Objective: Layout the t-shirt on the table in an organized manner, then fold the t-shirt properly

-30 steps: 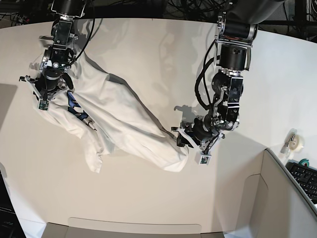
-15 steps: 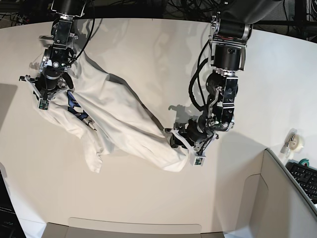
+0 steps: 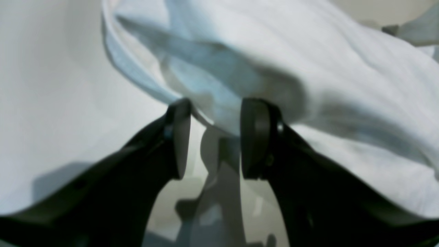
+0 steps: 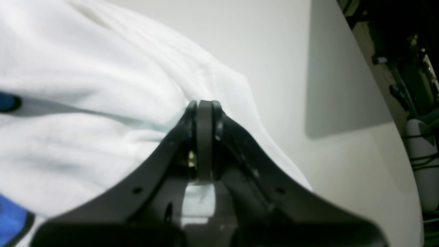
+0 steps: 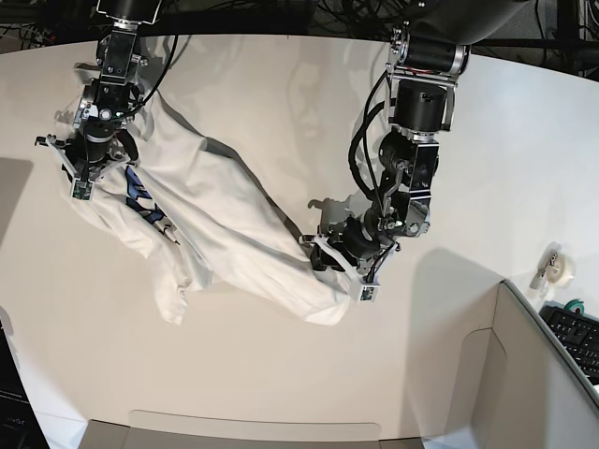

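The t-shirt is bunched up with its blue lettering folded inside, so next I pinch the hem (image 3: 214, 118) with my left gripper and pull it tight, away from my right gripper.
The white t-shirt (image 5: 225, 215) lies bunched in a long diagonal band across the table (image 5: 281, 383), with blue lettering showing near its upper left end. My right gripper (image 5: 82, 176) is at that end, shut on a fold of the t-shirt (image 4: 85, 85); in the right wrist view the right gripper (image 4: 204, 103) has its jaws pressed together on the cloth. At the band's lower right end, my left gripper (image 5: 335, 267) is open. In the left wrist view the left gripper (image 3: 216, 109) straddles the hem of the t-shirt (image 3: 274, 51), its fingers (image 3: 253, 137) apart and not pinching it.
A tape roll (image 5: 554, 267) sits near the table's right edge. A keyboard (image 5: 576, 337) lies behind a grey-white box panel (image 5: 524, 374) at the lower right. Cables and dark gear run along the far curved edge.
My left arm has swung left, onto the shirt's lower right end. My right arm has drawn the upper left end slightly up and back.
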